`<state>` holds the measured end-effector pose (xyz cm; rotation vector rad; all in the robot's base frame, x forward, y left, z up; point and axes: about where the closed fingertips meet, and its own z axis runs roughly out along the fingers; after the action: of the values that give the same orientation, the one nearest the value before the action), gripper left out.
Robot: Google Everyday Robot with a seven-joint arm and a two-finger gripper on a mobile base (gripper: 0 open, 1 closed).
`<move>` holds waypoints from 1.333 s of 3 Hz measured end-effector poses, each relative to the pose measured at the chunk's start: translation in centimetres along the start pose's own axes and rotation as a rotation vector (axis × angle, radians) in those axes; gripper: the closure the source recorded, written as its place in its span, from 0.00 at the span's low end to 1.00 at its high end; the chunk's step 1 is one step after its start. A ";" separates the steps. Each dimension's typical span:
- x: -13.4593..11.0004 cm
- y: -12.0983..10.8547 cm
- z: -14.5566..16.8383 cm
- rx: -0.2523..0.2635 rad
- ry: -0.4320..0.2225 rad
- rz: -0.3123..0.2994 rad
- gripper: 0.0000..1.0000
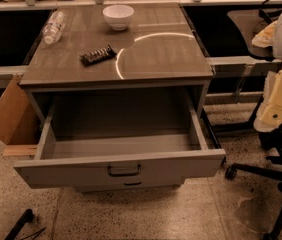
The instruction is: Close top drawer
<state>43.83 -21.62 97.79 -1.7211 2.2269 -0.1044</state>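
Note:
Next, my gripper moves next to the top drawer's front (187,167), between its dark loop handle and the end nearest the office chair, and closes there.
The top drawer (121,170) is a wide grey metal drawer, pulled far out of the grey cabinet (116,71). Its flat front faces me, with one dark loop handle (124,170) at its centre. The inside of the box looks empty. Below its front edge a slimmer drawer front with a small dark handle (132,184) just shows. Pale segments of my arm (281,89) hang at the right edge, to the right of the drawer and apart from it. My gripper is in view at the right edge.
On the cabinet top stand a white bowl (118,16), a plastic bottle (54,27) lying down and a dark snack bar (97,55). A cardboard box (8,116) leans at the left. An office chair base (261,171) stands at the right. A slim black object (20,223) lies bottom left.

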 end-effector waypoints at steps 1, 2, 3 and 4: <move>-0.1 0.0 0.0 0.002 0.000 -0.007 0.00; -0.4 0.0 0.1 0.008 -0.001 -0.024 0.00; -1.1 1.2 2.4 -0.012 -0.003 -0.049 0.00; -2.0 3.7 7.3 -0.071 -0.042 -0.090 0.00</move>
<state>42.98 -17.74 90.39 -1.8432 2.1479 -0.0102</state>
